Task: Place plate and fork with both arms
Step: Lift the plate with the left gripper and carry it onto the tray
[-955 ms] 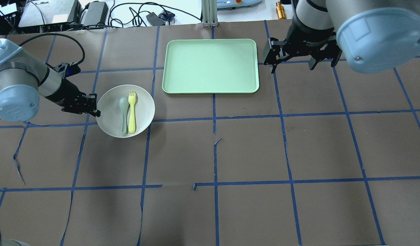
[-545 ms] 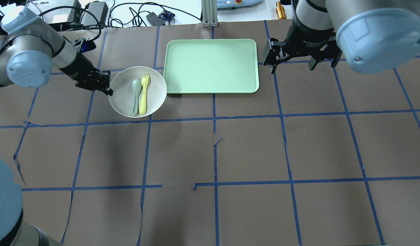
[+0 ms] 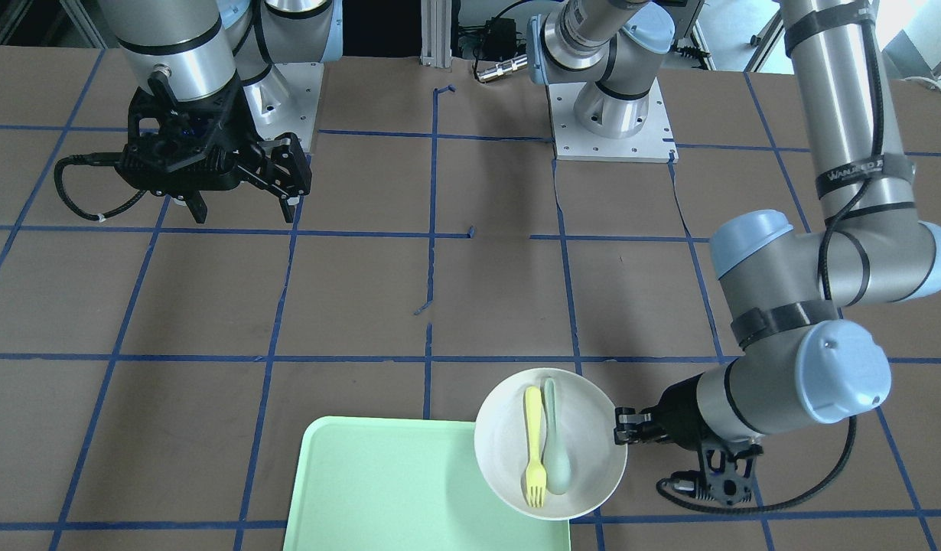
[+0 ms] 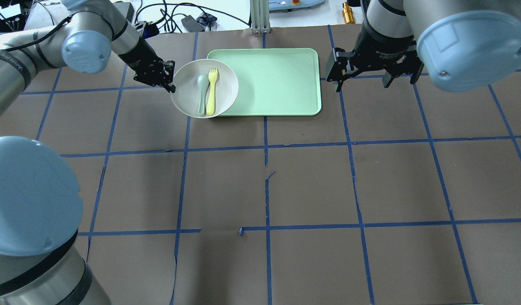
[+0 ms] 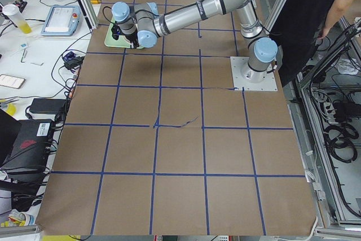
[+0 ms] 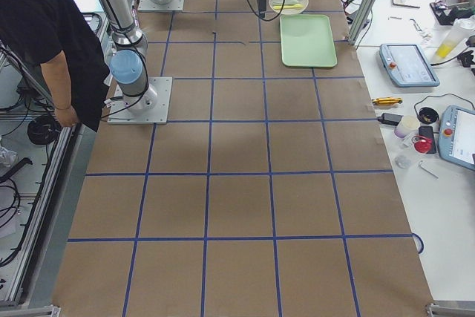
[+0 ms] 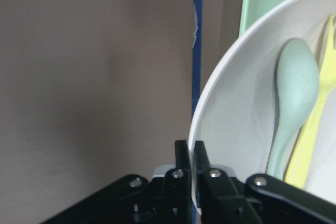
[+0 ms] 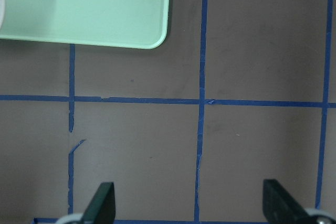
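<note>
The off-white plate goes in the middle of the mint-green tray (image 3: 431, 518), clear of its rims. My left gripper will let go of it there.
The off-white plate (image 4: 226, 82) carries the yellow fork (image 4: 211, 95) and a pale grey-green spoon (image 4: 200, 95) side by side. The plate overlaps the near-left corner of the mint-green tray (image 4: 277, 80). My left gripper (image 4: 171, 84) is shut on the plate's left rim; the left wrist view shows its fingertips (image 7: 190, 153) pinching the rim of the plate (image 7: 236, 119), next to the spoon. From the front, the plate (image 3: 501, 444) and the left gripper (image 3: 620, 436) show too. My right gripper (image 4: 363, 84) hangs open and empty, just right of the tray.
The tray (image 8: 84, 3) lies at the upper left of the right wrist view, with the open right gripper (image 8: 190, 208) over brown paper with blue tape lines. Cables and equipment sit beyond the table's far edge (image 4: 171, 21). A person (image 6: 44, 35) stands beside the robot bases.
My left gripper has carried the plate with fork and spoon back and to the right, from the bare table to over the tray's left edge. The right arm has not moved.
</note>
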Motion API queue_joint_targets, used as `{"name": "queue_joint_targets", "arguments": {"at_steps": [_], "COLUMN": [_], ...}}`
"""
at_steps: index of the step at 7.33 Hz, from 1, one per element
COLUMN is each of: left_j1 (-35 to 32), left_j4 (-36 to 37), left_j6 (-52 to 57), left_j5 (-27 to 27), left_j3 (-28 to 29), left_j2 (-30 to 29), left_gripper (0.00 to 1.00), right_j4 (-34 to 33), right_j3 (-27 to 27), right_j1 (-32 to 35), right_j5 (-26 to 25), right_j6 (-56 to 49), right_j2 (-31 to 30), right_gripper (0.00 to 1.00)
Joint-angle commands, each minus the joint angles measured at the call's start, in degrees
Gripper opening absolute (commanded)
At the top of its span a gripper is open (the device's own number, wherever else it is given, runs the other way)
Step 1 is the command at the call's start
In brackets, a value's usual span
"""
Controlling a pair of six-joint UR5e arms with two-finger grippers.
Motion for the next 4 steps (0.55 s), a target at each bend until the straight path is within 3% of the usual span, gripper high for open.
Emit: {"name": "queue_joint_targets", "arguments": {"at_steps": [1, 4], "left_j1": [-3.8, -7.0], "left_j4": [0.0, 0.0], "left_j6": [-3.7, -8.6], "left_j5": [-0.6, -1.8], "left_j3": [8.8, 18.4], "left_j2": [-7.4, -15.1], "left_gripper": [0.0, 0.0], "right_j4": [0.0, 0.1], "right_j3": [0.0, 0.1], "right_j1": [0.0, 0.0], "right_j5": [0.0, 0.1], "right_j6": [0.0, 0.0], "right_j2": [0.0, 0.0], "right_gripper": [1.0, 1.0]}}
